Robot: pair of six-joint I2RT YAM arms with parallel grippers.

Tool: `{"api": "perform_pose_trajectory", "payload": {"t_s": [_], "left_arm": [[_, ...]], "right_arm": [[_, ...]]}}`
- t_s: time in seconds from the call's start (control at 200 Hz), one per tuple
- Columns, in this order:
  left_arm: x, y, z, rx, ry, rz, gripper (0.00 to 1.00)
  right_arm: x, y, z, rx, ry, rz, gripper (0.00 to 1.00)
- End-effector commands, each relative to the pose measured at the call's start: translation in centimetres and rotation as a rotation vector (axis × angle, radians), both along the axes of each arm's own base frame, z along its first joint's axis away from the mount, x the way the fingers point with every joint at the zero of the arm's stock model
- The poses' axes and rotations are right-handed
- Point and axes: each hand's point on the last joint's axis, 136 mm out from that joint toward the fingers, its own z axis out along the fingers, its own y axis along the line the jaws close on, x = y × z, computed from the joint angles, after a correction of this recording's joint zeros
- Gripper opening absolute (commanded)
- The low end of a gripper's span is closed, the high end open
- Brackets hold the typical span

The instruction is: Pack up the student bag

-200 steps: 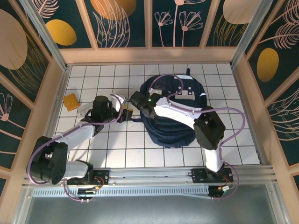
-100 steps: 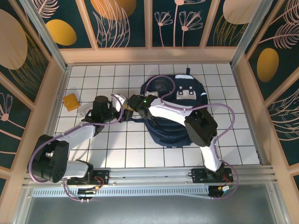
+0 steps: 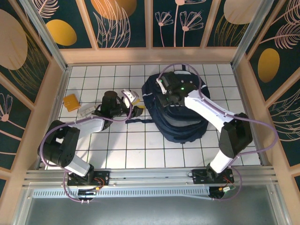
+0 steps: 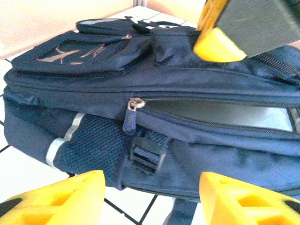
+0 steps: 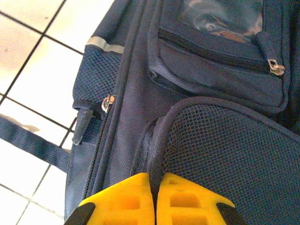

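The zipper pull is beyond the fingers of my left gripper, so next my right gripper pulls the bag closer by the mesh panel's edge [image 5: 160,143] before I pinch the pull.
The student bag [image 3: 185,117], a large navy backpack, lies on the white tiled table right of centre. My right gripper [image 3: 162,86] is over the bag's upper left part. In the right wrist view it [image 5: 153,182] is shut on the piped edge of a mesh panel of the bag [image 5: 140,93]. My left gripper [image 3: 135,104] stands open just left of the bag, its yellow fingers [image 4: 65,197] empty. Ahead of them the bag's side [image 4: 140,89] shows a partly open zipper and its pull [image 4: 132,108]. The right gripper's yellow tip [image 4: 218,44] pinches the fabric above.
A small orange-yellow packet [image 3: 72,101] lies near the left wall, with a pale clear item [image 3: 87,111] beside it. A black strap [image 3: 138,121] trails from the bag toward the left arm. Wooden walls enclose the table on three sides.
My right gripper has moved from the bag's left side up over its top and shut on the mesh panel's edge. The bag has shifted slightly right. My left gripper has edged closer to the bag.
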Motion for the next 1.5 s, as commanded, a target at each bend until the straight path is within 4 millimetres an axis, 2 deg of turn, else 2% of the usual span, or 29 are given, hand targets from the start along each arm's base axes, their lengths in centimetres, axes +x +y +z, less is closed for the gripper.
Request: {"api": "perform_pose_trajectory", "payload": {"t_s": [0.0, 0.13, 0.25, 0.31, 0.355, 0.37, 0.39, 0.49, 0.631, 0.741, 0.806, 0.896, 1.041, 1.131, 1.241, 1.401, 1.496], "left_arm": [[-0.4, -2.0, 1.0, -0.07, -0.033, -0.072, 0.54], [-0.5, -3.6, 0.5, -0.051, -0.047, -0.102, 0.53], [-0.9, -4.1, -0.1, -0.051, -0.074, -0.118, 0.42], [-1.4, -4.5, -1.0, -0.02, -0.099, -0.161, 0.39], [-1.5, -4.7, -1.0, -0.008, -0.134, -0.17, 0.39], [-1.3, -4.7, -0.9, -0.007, -0.143, -0.163, 0.39], [-1.0, -4.6, -1.9, 0.003, -0.13, -0.151, 0.38], [0.6, -4.4, -1.9, 0.011, -0.163, -0.085, 0.33], [1.5, -4.7, -2.7, 0.029, -0.15, -0.077, 0.28], [2.2, -4.1, -2.4, 0.036, -0.18, -0.022, 0.24], [2.4, -3.8, -2.5, 0.045, -0.181, 0.006, 0.27], [2.8, -3.2, -2.4, 0.032, -0.167, 0.063, 0.39], [2.6, -2.7, -2.9, 0.012, -0.138, 0.096, 0.51], [2.8, -2.5, -3.2, 0.01, -0.13, 0.116, 0.52], [3.3, -2.1, -2.1, -0.027, -0.155, 0.161, 0.53], [2.2, -2.9, -1.5, -0.066, -0.169, 0.091, 0.55], [2.7, -1.8, -1.1, -0.061, -0.199, 0.16, 0.55]], "right_arm": [[-0.6, 2.9, 2.3, 0.043, -0.146, 0.318, 0.0], [-0.1, 3.5, 4.4, 0.158, -0.173, 0.348, 0.0], [-0.3, 4.1, 5.7, 0.182, -0.212, 0.407, 0.0], [-0.5, 4.3, 6.3, 0.185, -0.227, 0.437, 0.0], [-0.9, 4.5, 6.6, 0.187, -0.239, 0.472, 0.0], [-1.0, 4.5, 6.6, 0.19, -0.242, 0.483, 0.0], [-1.1, 4.6, 6.8, 0.192, -0.25, 0.493, 0.0], [-1.6, 4.5, 6.7, 0.189, -0.27, 0.524, 0.0], [-1.8, 4.6, 6.9, 0.19, -0.272, 0.535, 0.0], [-1.8, 4.7, 7.3, 0.195, -0.275, 0.54, 0.0], [-1.9, 4.6, 7.4, 0.194, -0.274, 0.54, 0.0], [-2.2, 4.7, 7.6, 0.205, -0.28, 0.55, 0.0], [-2.3, 4.7, 7.8, 0.207, -0.281, 0.556, 0.0], [-2.4, 4.7, 8.1, 0.212, -0.287, 0.558, 0.0], [-2.4, 4.8, 8.2, 0.221, -0.291, 0.559, 0.0], [-2.5, 5.0, 8.0, 0.224, -0.279, 0.561, 0.0], [-2.4, 5.0, 7.8, 0.22, -0.279, 0.562, 0.0]]}}
